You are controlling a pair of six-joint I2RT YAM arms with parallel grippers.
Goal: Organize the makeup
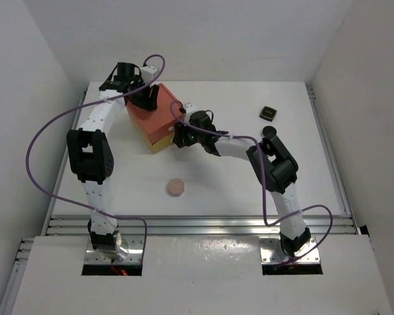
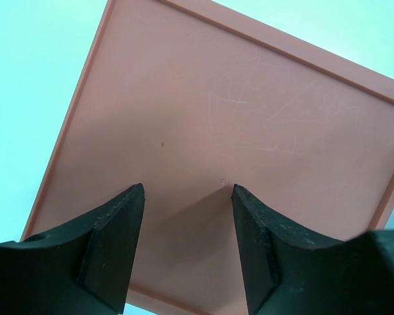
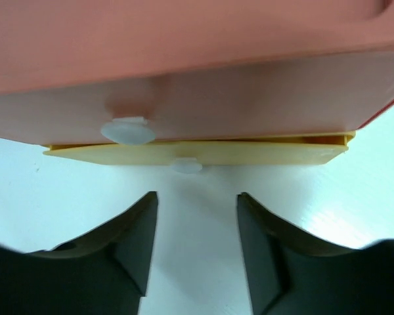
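The yellow lower drawer's crack is too narrow for the peach compact, so I should grip the drawer's small white knob (image 3: pixel 186 165) with my right gripper and pull further.
The peach octagonal compact (image 1: pixel 176 187) lies on the white table in front of the drawer box. The black square compact (image 1: pixel 268 113) and the black round compact (image 1: pixel 270 132) lie at the right, next to the right arm's elbow. The bottles and the tiny vial are out of view. My left gripper (image 1: pixel 144 98) is open and empty, close over the box's orange top (image 2: pixel 236 111), as the left wrist view (image 2: pixel 187 197) also shows. My right gripper (image 1: pixel 180 136) is open and empty, a short way from the box front, as the right wrist view (image 3: pixel 197 203) also shows.
The orange-and-yellow drawer box (image 1: pixel 154 117) stands at the back left of the table. Its upper drawer front carries a white knob (image 3: pixel 127 130); the yellow lower drawer (image 3: pixel 203 152) has a small white knob (image 3: pixel 186 165). A metal rail (image 1: pixel 197 224) runs along the near edge.
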